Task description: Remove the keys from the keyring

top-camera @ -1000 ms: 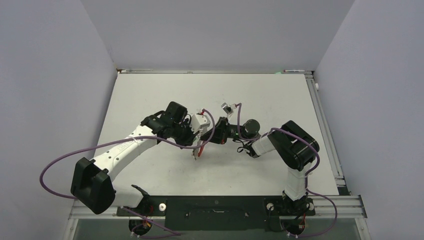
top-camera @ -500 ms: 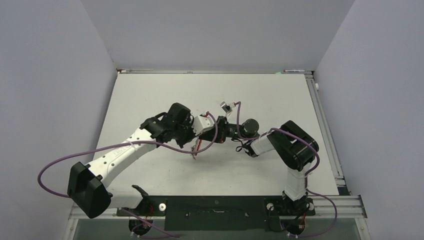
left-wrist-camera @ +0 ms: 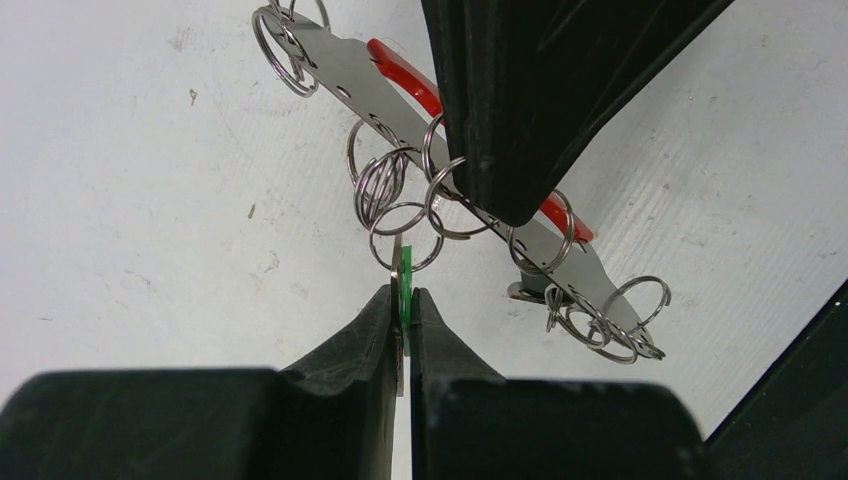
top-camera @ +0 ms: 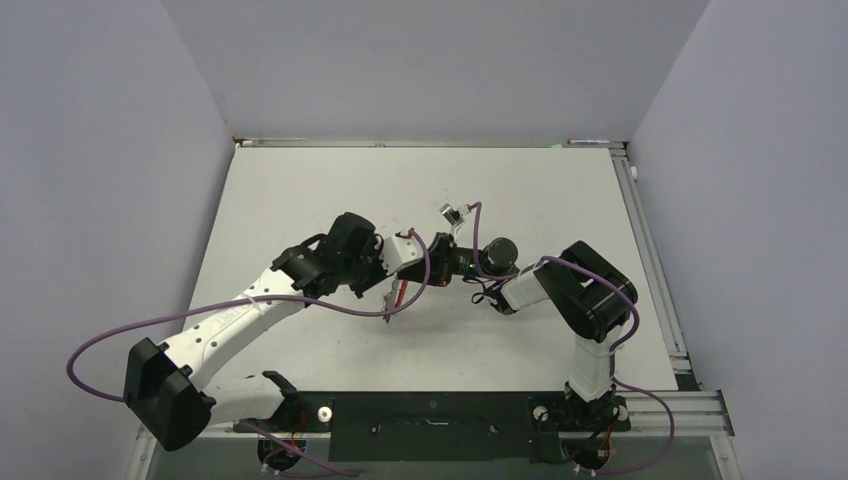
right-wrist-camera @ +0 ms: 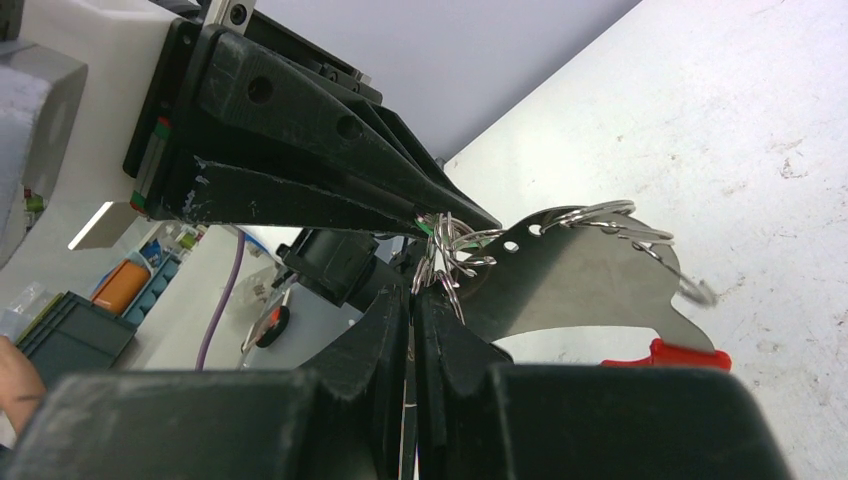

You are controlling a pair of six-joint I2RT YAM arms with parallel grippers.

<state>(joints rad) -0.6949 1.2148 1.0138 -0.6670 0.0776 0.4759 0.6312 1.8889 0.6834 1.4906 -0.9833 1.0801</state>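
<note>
Another of the keyring's split rings is pinched in my right gripper, away from the split ring on the green-headed key, so that gripper should open and take the green-headed key's split ring (left-wrist-camera: 428, 212).
The keyring (left-wrist-camera: 335, 65) is a silvery crescent plate with a red band (left-wrist-camera: 405, 85) and several small split rings (left-wrist-camera: 385, 185), held just above the table. My left gripper (left-wrist-camera: 402, 295) is shut on the green-headed key (left-wrist-camera: 405, 272), which hangs from one split ring. My right gripper (right-wrist-camera: 412, 300) is shut on another of the keyring's split rings; its fingers (left-wrist-camera: 510, 130) cover the middle of the plate. In the top view both grippers meet at the keyring (top-camera: 398, 294). Other keys and the black-headed one are hidden.
The white table (top-camera: 300, 200) has grey walls on three sides. Purple cables (top-camera: 130, 335) loop off the left arm. A metal rail (top-camera: 655, 270) runs along the table's right edge. The left fingers (right-wrist-camera: 330, 165) cross close in front of the right wrist.
My left arm's elbow has swung left and nearer the front edge while its gripper stays at the keyring. The right arm and the keyring have hardly moved.
</note>
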